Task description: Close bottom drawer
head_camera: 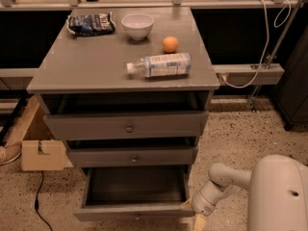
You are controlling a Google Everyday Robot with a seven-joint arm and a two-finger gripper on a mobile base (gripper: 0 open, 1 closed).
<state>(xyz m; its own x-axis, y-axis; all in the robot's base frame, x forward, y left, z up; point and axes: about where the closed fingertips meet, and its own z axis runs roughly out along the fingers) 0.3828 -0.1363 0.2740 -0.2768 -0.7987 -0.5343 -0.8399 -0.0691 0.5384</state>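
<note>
My gripper is to go next to the bottom drawer's front (174, 211), just in from the corner nearest the white arm, and close there.
The bottom drawer (130, 211) is the lowest of three grey drawers in the cabinet and stands pulled well out, its dark empty inside showing. Its low front runs along the bottom of the view. My gripper (196, 216) is at the end of the white arm, low at the drawer front's right corner, touching or nearly touching it. Its yellowish fingertips (198, 222) point down to the bottom edge of the view. The middle drawer (132, 156) and the top drawer (126, 125) each stand slightly out.
On the cabinet top (72, 66) lie a plastic bottle (160, 65) on its side, an orange (170, 44), a white bowl (137, 25) and a dark snack bag (90, 23). A cardboard box (41, 153) stands left on the speckled floor. A cable (38, 206) trails there.
</note>
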